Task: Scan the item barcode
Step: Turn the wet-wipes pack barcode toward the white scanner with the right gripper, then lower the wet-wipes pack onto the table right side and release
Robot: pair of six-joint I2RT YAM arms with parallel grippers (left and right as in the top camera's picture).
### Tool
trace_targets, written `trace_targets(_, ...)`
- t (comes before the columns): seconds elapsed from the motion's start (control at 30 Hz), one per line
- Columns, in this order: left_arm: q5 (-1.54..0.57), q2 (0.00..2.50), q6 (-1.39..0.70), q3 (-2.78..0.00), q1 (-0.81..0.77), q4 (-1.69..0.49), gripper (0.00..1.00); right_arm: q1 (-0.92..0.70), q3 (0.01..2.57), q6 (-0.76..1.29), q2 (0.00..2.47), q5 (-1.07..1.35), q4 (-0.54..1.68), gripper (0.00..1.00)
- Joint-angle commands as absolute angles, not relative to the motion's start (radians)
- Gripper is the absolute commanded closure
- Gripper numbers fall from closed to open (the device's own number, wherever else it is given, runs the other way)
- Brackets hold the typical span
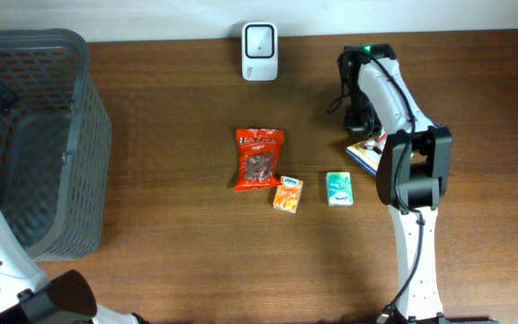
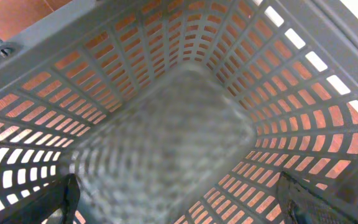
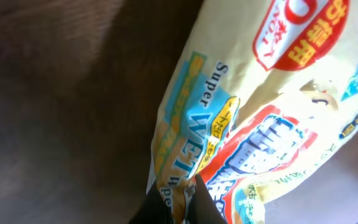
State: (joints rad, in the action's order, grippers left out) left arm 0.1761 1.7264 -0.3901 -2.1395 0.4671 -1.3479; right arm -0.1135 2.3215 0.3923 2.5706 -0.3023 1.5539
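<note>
I need to use my right gripper to release the wet-wipes pack flat on the table [image 1: 372, 130] just behind the green tissue pack.
My right gripper [image 3: 185, 202] is shut on the edge of a yellow, blue and red wet-wipes pack [image 3: 253, 112], with the wrapper pinched between its dark fingertips [image 3: 205, 208]. From overhead that pack [image 1: 363, 156] shows at the right of the table, partly hidden under the right arm [image 1: 409, 162]. The white barcode scanner [image 1: 260, 51] stands at the table's back edge, well to the left of the pack. My left gripper [image 2: 182, 208] is open above the inside of the grey basket [image 2: 166, 124], with nothing between its fingers [image 2: 58, 202].
A red snack bag [image 1: 259, 158], a small orange pack [image 1: 287, 193] and a green tissue pack [image 1: 339, 188] lie mid-table. The grey mesh basket [image 1: 79, 135] fills the left side. The right arm's base [image 1: 360, 85] stands at the front right.
</note>
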Motion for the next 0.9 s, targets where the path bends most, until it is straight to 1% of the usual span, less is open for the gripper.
trace_targets(0.0,0.179,1.727,-0.400,-2.144,0.470,-1.349,0.01,-0.110,2.518,0.349,2.581,-0.082,1.613,0.96)
trace_targets(0.03,0.179,1.727,-0.400,-2.144,0.470,-1.349,0.01,-0.110,2.599,0.284,2.575,0.053,1.617,0.96)
trace_targets(0.17,0.179,1.727,-0.400,-2.144,0.470,-1.349,0.01,-0.110,2.782,0.248,2.569,0.363,1.616,0.96)
trace_targets(0.27,0.179,1.727,-0.400,-2.144,0.470,-1.349,0.01,-0.110,2.799,0.106,2.570,0.618,1.617,0.96)
trace_targets(0.33,0.179,1.727,-0.400,-2.144,0.470,-1.349,0.01,-0.110,2.799,0.078,2.572,0.717,1.615,0.96)
trace_targets(0.43,0.179,1.727,-0.400,-2.144,0.470,-1.349,0.01,-0.102,2.798,0.078,2.573,0.803,1.589,0.96)
trace_targets(0.6,0.179,1.727,-0.400,-2.144,0.470,-1.349,0.01,-0.099,2.782,0.086,2.584,0.847,1.562,0.96)
trace_targets(0.73,0.179,1.727,-0.400,-2.144,0.470,-1.349,0.01,-0.096,2.669,0.086,2.584,0.880,1.479,0.96)
trace_targets(0.77,0.179,1.727,-0.400,-2.144,0.470,-1.349,0.01,-0.095,2.621,0.086,2.584,0.915,1.432,0.96)
trace_targets(0.87,0.179,1.727,-0.400,-2.144,0.470,-1.349,0.01,-0.061,2.547,0.086,2.587,0.999,1.390,0.96)
